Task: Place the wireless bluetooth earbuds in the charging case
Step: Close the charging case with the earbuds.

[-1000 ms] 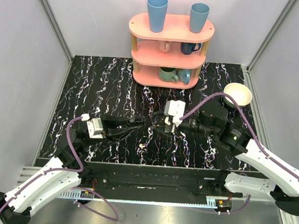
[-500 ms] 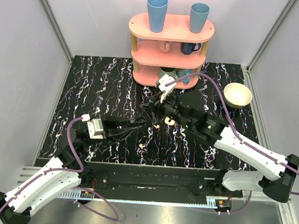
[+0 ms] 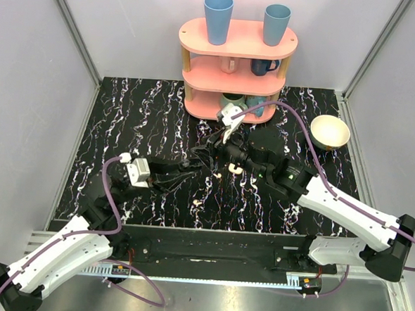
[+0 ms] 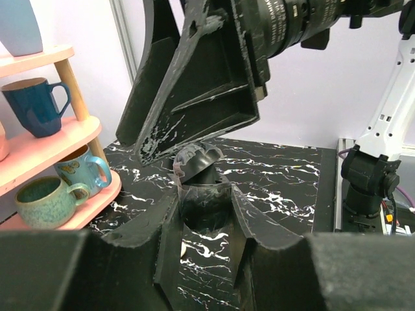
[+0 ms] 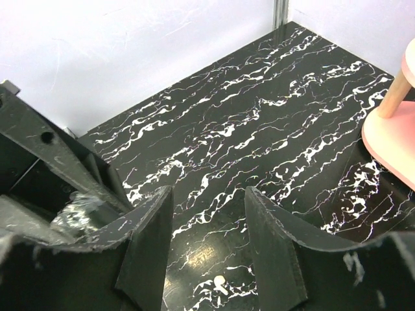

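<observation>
My left gripper will set the small black piece down on the black marble (image 3: 191, 176) just behind the front earbud.
The charging case (image 3: 233, 169), a small cream-white open shape with a dark inside, lies mid-table just beside my right arm's wrist. One tiny white earbud (image 5: 219, 282) rests on the black marble below and between my right gripper's fingers. My right gripper (image 3: 209, 154) (image 5: 207, 194) is open with nothing between its jaws. My left gripper (image 3: 196, 164) (image 4: 204, 194) reaches in from the left, its tips almost meeting the right gripper's. Its jaws stand a little apart with bare table showing between them. A cream sliver (image 4: 182, 250) peeks out at one left finger's inner edge; what it is I cannot tell.
A pink three-tier shelf (image 3: 237, 37) at the back carries two blue cups on top and mugs (image 4: 45, 201) on its lower tiers. A cream bowl (image 3: 330, 131) sits at the right. The shelf's base (image 5: 395, 133) lies close to the right gripper.
The right arm swung from low on the right up and left, uncovering the case, then held. In the last half second the left gripper advanced to the right toward it.
</observation>
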`<state>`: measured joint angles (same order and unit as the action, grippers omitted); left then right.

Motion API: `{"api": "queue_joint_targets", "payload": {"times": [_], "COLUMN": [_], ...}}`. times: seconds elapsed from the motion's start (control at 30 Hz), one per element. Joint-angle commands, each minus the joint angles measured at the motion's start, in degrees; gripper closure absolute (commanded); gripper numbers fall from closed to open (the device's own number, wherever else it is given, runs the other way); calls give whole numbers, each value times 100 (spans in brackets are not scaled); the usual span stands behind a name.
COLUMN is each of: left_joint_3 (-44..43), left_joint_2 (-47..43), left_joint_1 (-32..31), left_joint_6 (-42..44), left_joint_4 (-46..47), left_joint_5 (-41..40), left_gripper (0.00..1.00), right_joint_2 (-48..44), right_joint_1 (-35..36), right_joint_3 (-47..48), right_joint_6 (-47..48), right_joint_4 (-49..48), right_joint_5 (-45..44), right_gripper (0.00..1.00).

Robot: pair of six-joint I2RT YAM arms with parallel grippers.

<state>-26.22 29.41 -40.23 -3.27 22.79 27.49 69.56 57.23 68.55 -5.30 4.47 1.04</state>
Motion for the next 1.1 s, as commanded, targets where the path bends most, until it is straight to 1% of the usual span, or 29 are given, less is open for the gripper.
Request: {"api": "queue_joint_targets", "payload": {"times": [0.0, 0.03, 0.17, 0.33, 0.4, 0.47, 0.53, 0.6, 0.67, 0.77, 0.8, 0.87, 0.9, 0.97, 1.0, 1.07], "left_joint_3": [-296, -296, -358, -323, -314, -279, -270, -270, -279, -252, -244, -208, -208, -182, -130, -16], "left_joint_2": [74, 74, 161, 197, 188, 153, 135, 118, 91, 22, -5, -49, -41, -5, 3, 4], "left_joint_1": [-11, -11, -11, -11, -11, -11, -11, -11, -11, -11, -11, -3, -11, 6, 6, 24], "left_joint_6": [-34, -42, -113, -235, -306, -376, -472, -526, -561, -570, -561, -543, -500, -464, -438, -455], "left_joint_4": [130, 147, 77, 244, 288, 384, 402, 323, 236, 104, 86, -71, -151, -371, -415, -319], "left_joint_5": [-427, -480, -840, -753, -850, -955, -1078, -1341, -1500, -1719, -1781, -2009, -2089, -2325, -2353, -2414], "left_gripper": [100, 100, 100, 100, 100, 100, 100, 100, 100, 100, 100, 100, 100, 100, 100, 100], "right_joint_2": [-171, -162, -92, -13, 48, 154, 382, 636, 804, 998, 955, 797, 726, 516, 436, 191], "right_joint_1": [34, 34, 25, 51, 51, 147, 384, 586, 849, 948, 948, 939, 930, 808, 633, 430], "right_joint_3": [-8, -44, -193, -299, -290, -159, -53, 9, 61, 123, 97, -35, -70, -114, -140, -263], "right_joint_6": [91, 82, -58, -191, -217, -174, -103, -33, -41, -119, -207, -164, -147, -208, -269, -427], "right_joint_4": [-139, -165, -140, -122, -104, -26, 159, 195, 186, 282, 213, 29, -25, -121, -165, -358], "right_joint_5": [326, 492, 617, 731, 722, 740, 548, 477, 126, -550, -1144, -1762, -2365, -2661, -2731, -2601], "right_gripper": [44, 44, 44, 44, 44, 45, 45, 45, 45, 45, 41, 37, 32, 30, 29, 28]}}
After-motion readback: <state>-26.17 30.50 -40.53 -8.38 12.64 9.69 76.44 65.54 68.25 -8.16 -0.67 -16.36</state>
